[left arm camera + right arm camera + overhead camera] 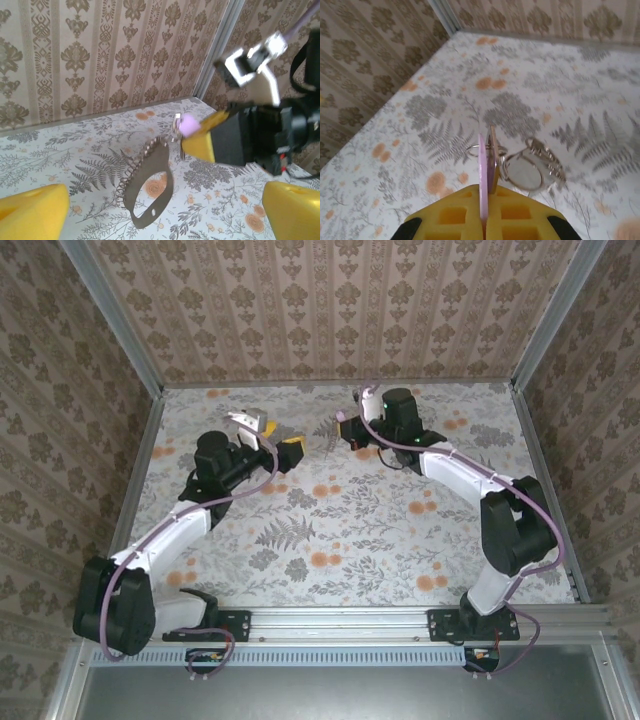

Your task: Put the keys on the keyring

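The robot's right gripper should release the keys on open cloth (355, 524) between the near fern and the orange flowers across from it.
My right gripper (487, 195) is shut on the keys: a pinkish-purple plastic key tag (483, 165) and, beside it, a thin brownish metal piece, both held edge-on between the yellow pads. The keyring (526, 172), a brownish-grey oval loop with a coiled edge, hangs from a small wire ring beside the key, above the table. In the left wrist view the keyring (150, 187) dangles below the purple key tag (188, 125), which the right arm's yellow pads (200, 147) pinch. My left gripper (165, 212) is open, its yellow fingers wide apart to either side of the loop and touching nothing. From above, the left gripper (272, 436) faces the right gripper (345, 430).
The table (340, 540) has a floral cloth and is walled by patterned panels on three sides, with metal corner posts (540, 320). Both arms reach toward the far middle. The right arm's black wrist and cables (280, 135) sit close to the left gripper's right finger.
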`<state>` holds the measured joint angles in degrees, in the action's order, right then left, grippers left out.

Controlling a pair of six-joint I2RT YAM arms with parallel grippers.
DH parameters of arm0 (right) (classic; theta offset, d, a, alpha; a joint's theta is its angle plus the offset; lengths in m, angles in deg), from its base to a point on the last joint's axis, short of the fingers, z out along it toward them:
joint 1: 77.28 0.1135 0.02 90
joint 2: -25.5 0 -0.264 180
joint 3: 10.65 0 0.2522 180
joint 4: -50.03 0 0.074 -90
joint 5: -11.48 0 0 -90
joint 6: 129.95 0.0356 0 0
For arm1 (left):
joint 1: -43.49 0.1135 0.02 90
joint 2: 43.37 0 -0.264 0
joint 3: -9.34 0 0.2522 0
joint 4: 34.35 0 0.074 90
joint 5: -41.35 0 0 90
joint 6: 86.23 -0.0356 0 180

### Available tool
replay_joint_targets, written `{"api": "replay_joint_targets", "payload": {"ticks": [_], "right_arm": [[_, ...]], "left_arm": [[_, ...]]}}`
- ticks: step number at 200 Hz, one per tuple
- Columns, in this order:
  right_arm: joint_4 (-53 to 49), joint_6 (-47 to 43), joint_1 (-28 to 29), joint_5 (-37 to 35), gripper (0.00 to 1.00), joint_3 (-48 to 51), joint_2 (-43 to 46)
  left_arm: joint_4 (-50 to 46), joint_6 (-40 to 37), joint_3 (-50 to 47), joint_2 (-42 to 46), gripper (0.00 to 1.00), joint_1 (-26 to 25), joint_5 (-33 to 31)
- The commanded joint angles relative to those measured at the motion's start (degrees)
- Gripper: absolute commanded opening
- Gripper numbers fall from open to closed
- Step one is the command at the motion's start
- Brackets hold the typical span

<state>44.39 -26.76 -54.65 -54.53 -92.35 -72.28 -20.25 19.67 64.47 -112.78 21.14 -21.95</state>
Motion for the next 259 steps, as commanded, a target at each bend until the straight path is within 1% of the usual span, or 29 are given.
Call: {"api": "replay_joint_targets", "payload": {"ticks": [1,27,59,89,121,145,163,166,171,181,185,193,204,209,214,226,245,259], "right_arm": [[3.6,3.9,-0.8,-3.4,0.00,8.1,0.7],[5.3,6.0,-0.8,-4.5,0.00,19.0,5.2],[5.8,9.1,-0.3,-5.0,0.00,29.4,12.1],[5.1,10.2,1.2,-5.5,0.00,33.7,14.3],[6.7,11.7,2.3,-5.5,0.00,37.5,14.3],[6.4,12.8,3.2,-5.0,0.00,38.8,14.1],[3.6,13.3,4.1,-3.2,0.00,38.6,14.5],[3.0,13.5,4.3,-2.8,0.03,38.5,14.8],[2.3,13.6,4.5,-1.8,0.10,38.8,15.5],[1.0,14.6,4.6,-0.5,0.32,39.8,17.7],[0.2,14.9,4.6,-0.4,0.40,40.3,20.2],[-1.8,15.3,4.5,-0.9,0.56,40.9,24.0],[-5.3,15.9,4.2,-2.9,0.73,41.0,29.5],[-6.8,16.1,3.8,-4.1,0.83,40.7,31.8],[-8.2,16.2,3.2,-4.7,0.89,40.2,33.8],[-11.1,16.5,1.8,-5.8,1.00,38.7,37.8],[-15.3,16.0,-0.2,-10.7,1.00,35.4,41.8],[-17.5,15.6,-1.6,-16.8,1.00,33.1,42.7]], "left_arm": [[-2.0,-0.1,-0.7,1.8,1.00,0.6,-1.1],[-3.0,0.9,-0.2,1.7,1.00,0.7,-0.7],[-3.7,2.4,-0.5,2.4,1.00,0.5,-0.5],[-5.2,3.0,-0.5,3.5,1.00,0.1,-0.4],[-7.8,2.7,-0.7,5.1,1.00,-0.4,-0.9],[-9.1,3.1,-0.8,5.8,1.00,-0.8,-1.0],[-10.2,3.3,-0.6,5.9,1.00,-1.0,-1.0],[-10.5,3.3,-0.5,5.9,1.00,-1.0,-1.0],[-10.9,3.3,-0.3,6.0,1.00,-1.1,-1.0],[-11.8,3.4,-0.1,6.3,1.00,-1.2,-1.0],[-12.1,3.4,-0.1,6.4,1.00,-1.3,-1.1],[-12.5,3.4,-0.3,6.8,1.00,-1.4,-1.4],[-13.4,3.4,-0.4,7.4,1.00,-1.5,-2.0],[-13.6,3.2,-0.6,7.7,1.00,-1.5,-2.3],[-13.7,3.1,-0.7,7.9,1.00,-1.6,-2.7],[-14.4,2.9,-0.7,8.5,1.00,-1.7,-3.7],[-15.7,1.8,-0.7,9.4,1.00,-1.8,-5.9],[-16.9,0.8,-0.8,10.2,1.00,-1.7,-9.1]]}}
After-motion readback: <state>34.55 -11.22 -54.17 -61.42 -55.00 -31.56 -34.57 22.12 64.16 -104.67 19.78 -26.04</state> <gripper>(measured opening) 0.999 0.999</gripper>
